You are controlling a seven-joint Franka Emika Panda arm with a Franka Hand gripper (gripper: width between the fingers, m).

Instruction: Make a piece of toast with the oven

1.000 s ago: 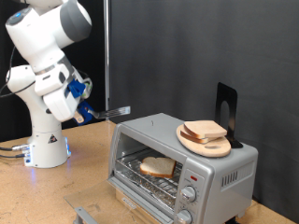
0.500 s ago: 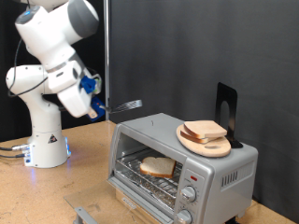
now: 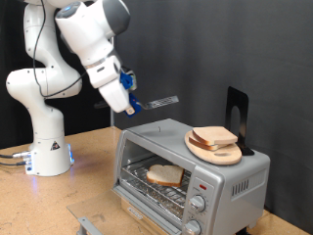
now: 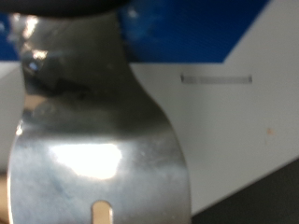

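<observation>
The metal spatula will go from my gripper down onto the silver oven's roof point(image 3: 168, 129), next to the round wooden board.
The silver oven point(image 3: 227, 186) stands at the exterior view's lower right with its glass door point(image 3: 90, 224) folded down. One piece of toast point(image 3: 164, 175) lies on the wire rack inside. More slices point(image 3: 214, 137) are stacked on a round wooden board point(image 3: 227, 155) on the oven's roof. My gripper point(image 3: 124, 95) hangs above and to the exterior view's left of the oven, shut on the black handle of a metal spatula point(image 3: 160, 101) whose blade points toward the exterior view's right. In the wrist view the shiny blade point(image 4: 93, 149) fills much of the picture, below the black handle and the gripper's blue fingers.
A black stand point(image 3: 238, 116) rises behind the board on the oven. The arm's white base point(image 3: 47, 152) sits on the wooden table point(image 3: 39, 201) at the exterior view's left. A dark curtain forms the backdrop.
The arm has swung toward the exterior view's right, carrying the spatula from beside the oven's top corner to just above it. The toast and board have not moved.
</observation>
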